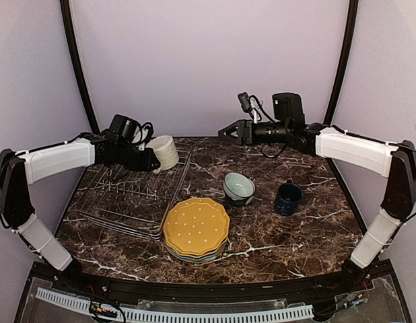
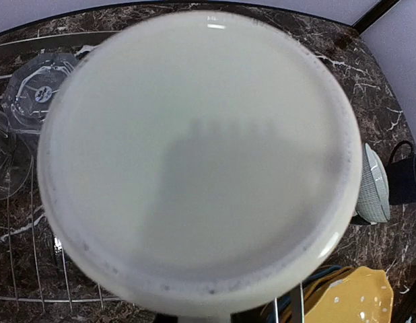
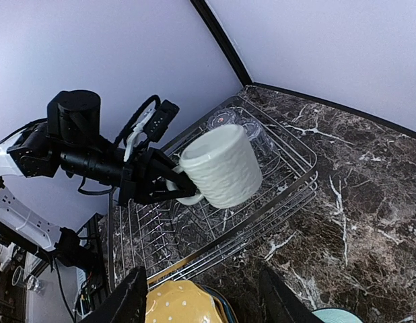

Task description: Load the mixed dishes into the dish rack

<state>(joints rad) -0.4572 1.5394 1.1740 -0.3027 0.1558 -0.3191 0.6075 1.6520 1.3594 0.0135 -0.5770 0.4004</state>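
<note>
The robot's left gripper should release the cream ribbed mug in the dish rack's far corner [image 1: 172, 163] nearest the pale green bowl.
My left gripper [image 1: 153, 161] is shut on the handle of the cream ribbed mug [image 1: 163, 152], holding it upside down above the dish rack [image 1: 120, 195]. The mug's base [image 2: 198, 158] fills the left wrist view; in the right wrist view the mug [image 3: 221, 167] hangs over the rack [image 3: 215, 222]. Two clear glass tumblers [image 2: 36, 87] stand in the rack's far end. My right gripper [image 1: 225, 130] is open and empty, raised above the table's far middle. The yellow dotted plate [image 1: 196, 225] tops the plate stack at the front. The pale green bowl [image 1: 238, 188] and navy mug [image 1: 288, 198] stand to the right.
The marble table [image 1: 275, 235] carries everything. The plate stack touches the rack's near right corner. Purple walls and two dark poles [image 1: 77, 64] enclose the back.
</note>
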